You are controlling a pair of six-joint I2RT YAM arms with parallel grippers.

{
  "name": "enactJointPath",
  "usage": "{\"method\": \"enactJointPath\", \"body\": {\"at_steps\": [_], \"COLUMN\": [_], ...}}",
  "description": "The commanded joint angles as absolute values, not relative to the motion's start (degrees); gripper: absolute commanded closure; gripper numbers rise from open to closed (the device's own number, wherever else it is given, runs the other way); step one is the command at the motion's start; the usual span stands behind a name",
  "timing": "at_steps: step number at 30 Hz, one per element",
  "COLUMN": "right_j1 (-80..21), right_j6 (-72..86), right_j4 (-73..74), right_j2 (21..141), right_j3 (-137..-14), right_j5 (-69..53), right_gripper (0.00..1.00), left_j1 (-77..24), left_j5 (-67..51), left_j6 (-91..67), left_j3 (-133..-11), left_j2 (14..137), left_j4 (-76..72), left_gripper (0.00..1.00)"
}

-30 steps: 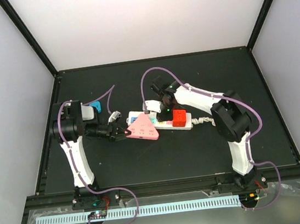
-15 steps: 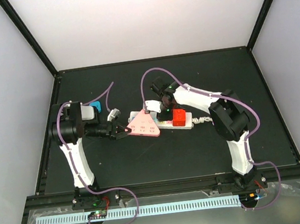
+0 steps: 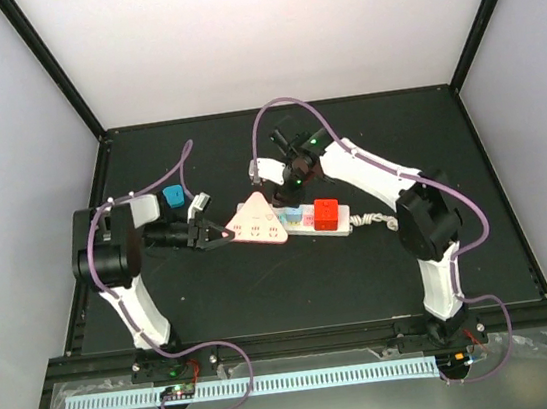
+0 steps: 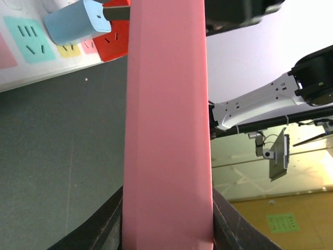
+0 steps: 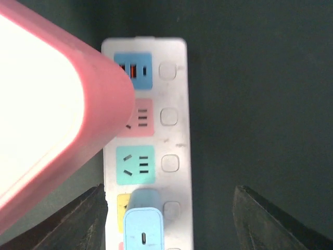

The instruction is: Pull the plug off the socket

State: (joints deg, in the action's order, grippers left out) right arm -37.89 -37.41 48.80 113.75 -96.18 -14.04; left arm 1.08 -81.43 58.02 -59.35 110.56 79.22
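Note:
Next, my left gripper lets go of the pink triangular adapter on the black table just before the small blue object (image 3: 149, 227).
The socket, a white power strip (image 3: 306, 224) with pastel outlet faces, lies mid-table. It also shows in the right wrist view (image 5: 174, 130) and the left wrist view (image 4: 21, 57). A light blue plug (image 5: 144, 224) and a red cube plug (image 3: 327, 214) sit in it; both show in the left wrist view, blue (image 4: 78, 21) and red (image 4: 117, 39). My left gripper (image 3: 219, 234) is shut on a pink triangular adapter (image 4: 166, 130), held tilted over the strip's left end (image 3: 259, 224). My right gripper (image 5: 169, 219) is open and hangs above the blue plug, one finger (image 5: 88, 219) on each side, apart from it.
A small blue object (image 3: 174, 195) lies by the left arm. The strip's twisted white cord (image 3: 368, 220) runs right toward the right arm's base. Purple cables (image 3: 262, 130) loop above both arms. The black table ends at black frame rails (image 3: 98, 177).
My left arm has swung back and leftward, raising and tilting the pink adapter. My right gripper has risen and drawn back from the strip toward the far side.

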Motion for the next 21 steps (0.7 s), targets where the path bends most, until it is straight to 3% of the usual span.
{"method": "enactJointPath", "body": {"at_steps": [1, 11, 21], "right_j1": [-37.8, -37.88, -37.87], "right_j6": [-35.53, -35.66, -32.87], "right_j4": [51.16, 52.21, 53.78], "right_j2": [109.82, 107.31, 102.11], "right_j3": [-99.82, -98.79, -98.2], "right_j5": [-16.4, -13.34, -16.08], "right_gripper": [0.31, 0.3, 0.29], "left_j1": [2.96, 6.27, 14.7], "left_j5": [-80.42, -72.58, -71.28], "left_j6": [44.78, 28.78, 30.99], "left_j3": [-57.27, -52.63, -56.59], "left_j2": [103.44, 86.61, 82.5], "left_j4": [65.29, 51.38, 56.97], "left_gripper": [0.98, 0.98, 0.99]}}
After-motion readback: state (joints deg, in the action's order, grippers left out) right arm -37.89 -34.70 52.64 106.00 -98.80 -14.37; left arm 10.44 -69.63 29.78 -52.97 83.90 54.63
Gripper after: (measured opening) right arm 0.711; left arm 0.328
